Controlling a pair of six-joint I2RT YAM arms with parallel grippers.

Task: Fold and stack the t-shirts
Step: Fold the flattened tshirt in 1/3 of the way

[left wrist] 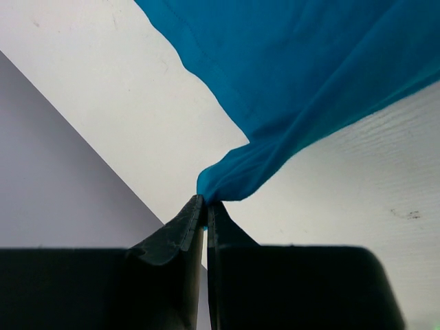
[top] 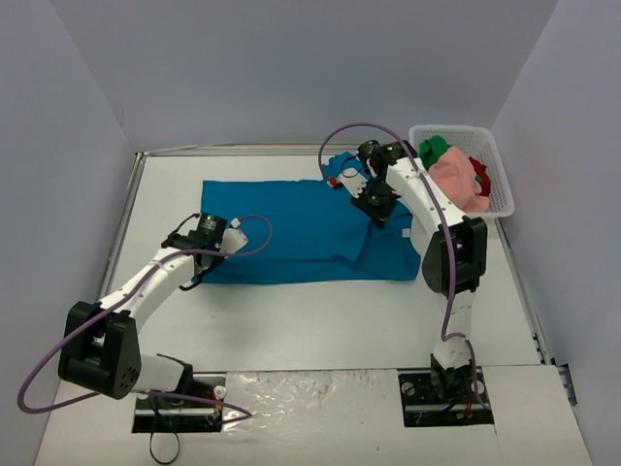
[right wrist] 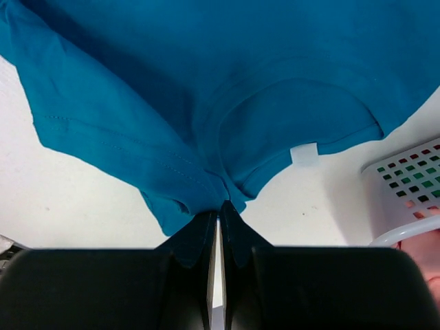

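Note:
A loose fold slants from the teal-blue t-shirt's collar toward its middle. So my right gripper needs to open and take the fold farther from the collar (top: 349,254).
A teal-blue t-shirt (top: 291,228) lies spread across the middle of the table. My left gripper (top: 201,272) is shut on its near left corner, and in the left wrist view the cloth (left wrist: 309,69) bunches into the pinched tips of that gripper (left wrist: 205,203). My right gripper (top: 376,209) is shut on the shirt's right end. The right wrist view has this gripper (right wrist: 218,210) pinching a fold just below the collar of the shirt (right wrist: 206,69), close to a white tag. Pink (top: 454,180), green (top: 434,149) and red (top: 480,175) t-shirts lie heaped in the basket.
A white mesh basket (top: 495,160) stands at the far right of the table, against the wall, and its corner (right wrist: 405,179) shows in the right wrist view. Grey walls close off the left, back and right sides. Both arm bases sit at the near edge.

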